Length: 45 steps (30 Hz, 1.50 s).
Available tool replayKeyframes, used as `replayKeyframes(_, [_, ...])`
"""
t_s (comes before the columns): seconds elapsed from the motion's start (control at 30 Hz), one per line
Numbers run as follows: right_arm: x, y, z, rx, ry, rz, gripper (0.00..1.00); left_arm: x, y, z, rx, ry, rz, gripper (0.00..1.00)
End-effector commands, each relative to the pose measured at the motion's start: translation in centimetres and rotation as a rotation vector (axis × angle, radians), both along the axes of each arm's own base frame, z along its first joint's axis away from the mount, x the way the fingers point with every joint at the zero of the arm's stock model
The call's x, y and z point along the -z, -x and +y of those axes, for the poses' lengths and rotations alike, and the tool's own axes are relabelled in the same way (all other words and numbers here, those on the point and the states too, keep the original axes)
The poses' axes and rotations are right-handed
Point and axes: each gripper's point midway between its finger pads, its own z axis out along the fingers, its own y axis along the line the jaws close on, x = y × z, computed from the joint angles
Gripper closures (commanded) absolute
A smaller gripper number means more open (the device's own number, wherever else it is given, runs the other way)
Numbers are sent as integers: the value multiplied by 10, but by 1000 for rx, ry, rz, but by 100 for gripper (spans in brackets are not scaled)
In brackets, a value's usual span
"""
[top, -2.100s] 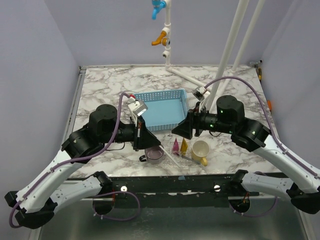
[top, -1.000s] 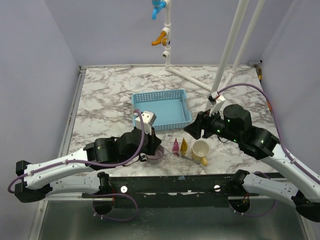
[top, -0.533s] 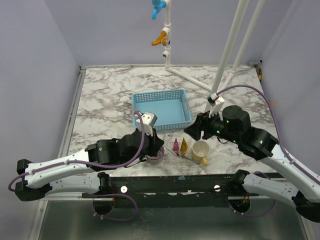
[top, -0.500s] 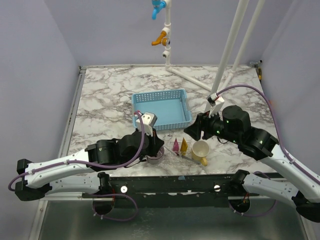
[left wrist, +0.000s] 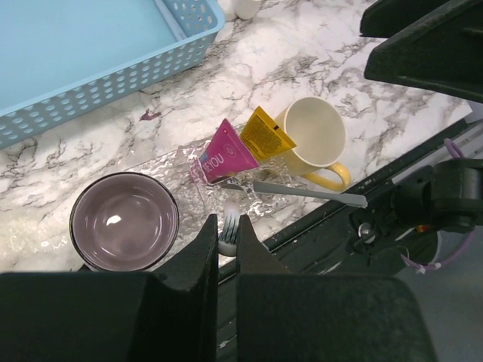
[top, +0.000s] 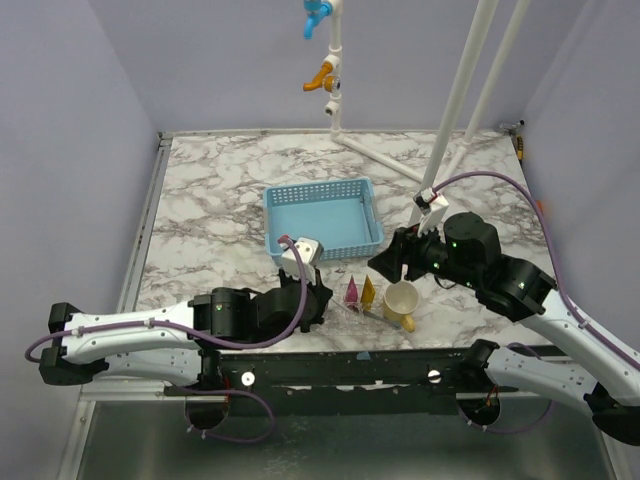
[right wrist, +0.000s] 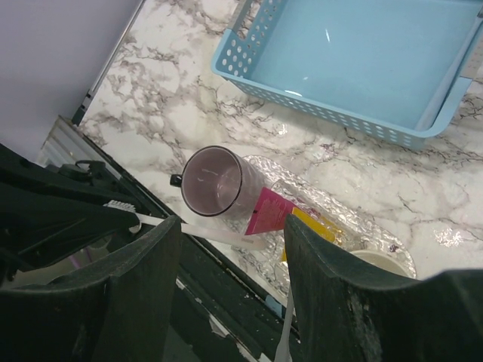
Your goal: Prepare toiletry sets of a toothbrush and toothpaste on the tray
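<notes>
My left gripper should release the white toothbrush across the clear tray's near edge (top: 342,328) (left wrist: 226,231), in front of the magenta-pink toothpaste.
My left gripper (left wrist: 228,226) is shut on the bristle end of a white toothbrush (right wrist: 204,232), raised well above the table's near edge by the purple cup (left wrist: 124,220). The handle reaches toward the clear tray (left wrist: 275,175). On the tray lie the magenta-pink toothpaste (left wrist: 223,154), the yellow toothpaste (left wrist: 264,136) and a grey toothbrush (left wrist: 309,194). In the top view the left gripper (top: 314,290) is just left of the pink tube (top: 352,291) and yellow tube (top: 368,289). My right gripper (top: 385,262) is open and empty, hovering above the tray (right wrist: 362,219).
A yellow mug (top: 402,301) stands at the tray's right end. A light-blue mesh basket (top: 325,215), empty, sits behind the tray. White pipes (top: 455,100) rise at the back right. The table's front edge and black rail (left wrist: 339,219) are just in front of the tray.
My left arm has slid right along the near edge, now covering the purple cup in the top view. The right arm moved slightly down and to the right earlier and has since held still.
</notes>
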Motion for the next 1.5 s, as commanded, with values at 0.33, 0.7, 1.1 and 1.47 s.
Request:
replayKeyframes(0.33, [12, 12, 0, -21, -17, 53, 39, 31, -2, 1, -129, -32, 1, 100])
replayKeyframes(0.7, [17, 13, 2, -22, -22, 74, 39, 45, -5, -3, -159, -31, 4, 100])
replayKeyframes(1.1, [23, 15, 3, -21, -31, 86, 39, 59, -10, -3, -216, -56, 10, 100])
replayKeyframes(1.47, [27, 15, 1, -17, -27, 90, 39, 75, -13, -8, -254, -103, 10, 100])
